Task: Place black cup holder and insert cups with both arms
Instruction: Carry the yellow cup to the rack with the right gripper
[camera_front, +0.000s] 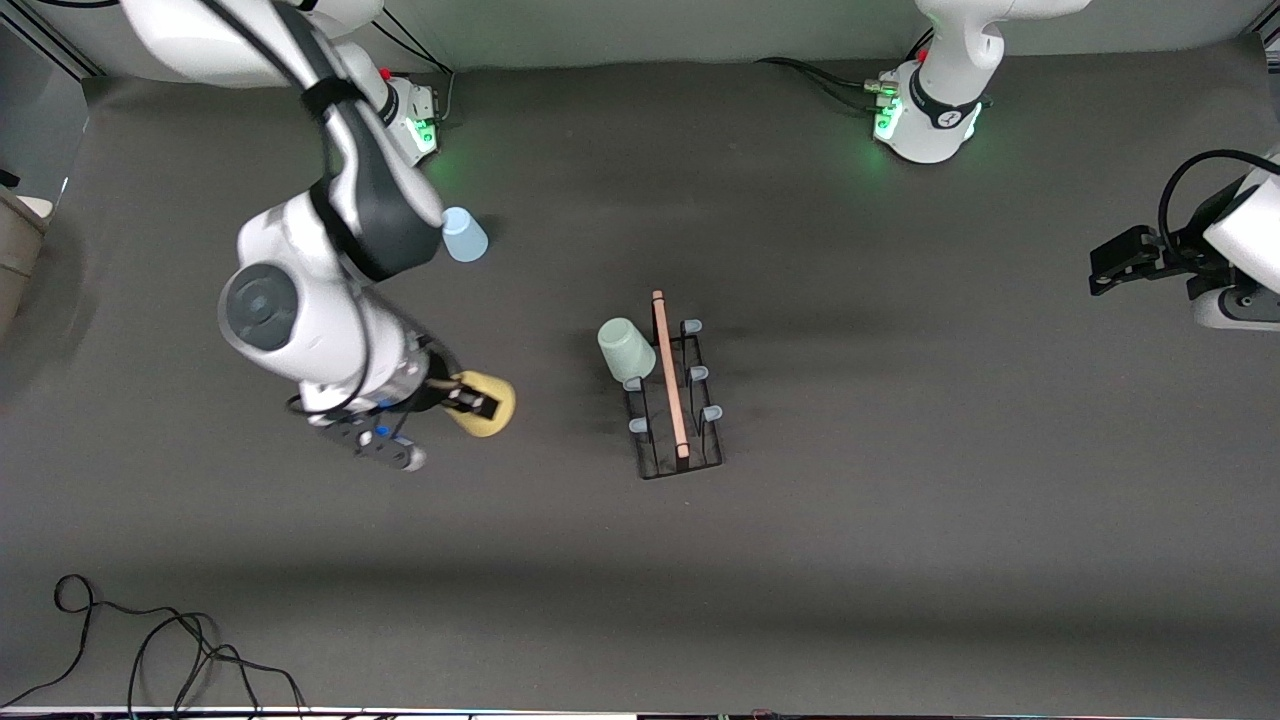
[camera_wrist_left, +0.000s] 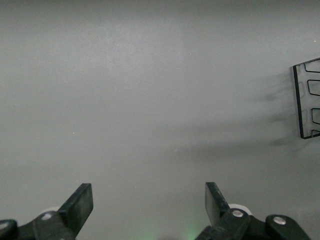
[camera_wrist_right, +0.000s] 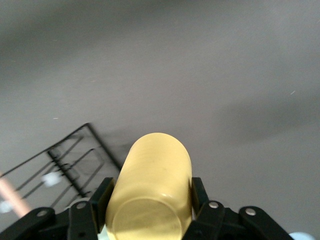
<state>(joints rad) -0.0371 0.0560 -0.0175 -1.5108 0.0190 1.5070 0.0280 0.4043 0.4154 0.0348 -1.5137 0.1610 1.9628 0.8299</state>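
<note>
I need to use my right gripper to set the yellow cup down on the cup holder's empty peg (camera_front: 643, 428) (camera_wrist_right: 52, 179) next to the pale green cup.
The black cup holder (camera_front: 675, 390) stands mid-table, its wooden rod handle (camera_front: 668, 370) on top. A pale green cup (camera_front: 625, 350) sits upside down on one prong. My right gripper (camera_front: 478, 403) is shut on the yellow cup (camera_front: 487, 404), held upside down above the table toward the right arm's end from the holder; the cup fills the right wrist view (camera_wrist_right: 152, 190), with the holder's base (camera_wrist_right: 75, 160) beside it. The light blue cup (camera_front: 463, 235) stands upside down near the right arm's base. My left gripper (camera_front: 1105, 270) is open and empty at the left arm's end of the table, waiting; it also shows in the left wrist view (camera_wrist_left: 149, 202).
A black cable (camera_front: 150, 650) lies coiled at the table's front edge, toward the right arm's end. The left wrist view shows a corner of the holder's base (camera_wrist_left: 307, 100) on the grey table.
</note>
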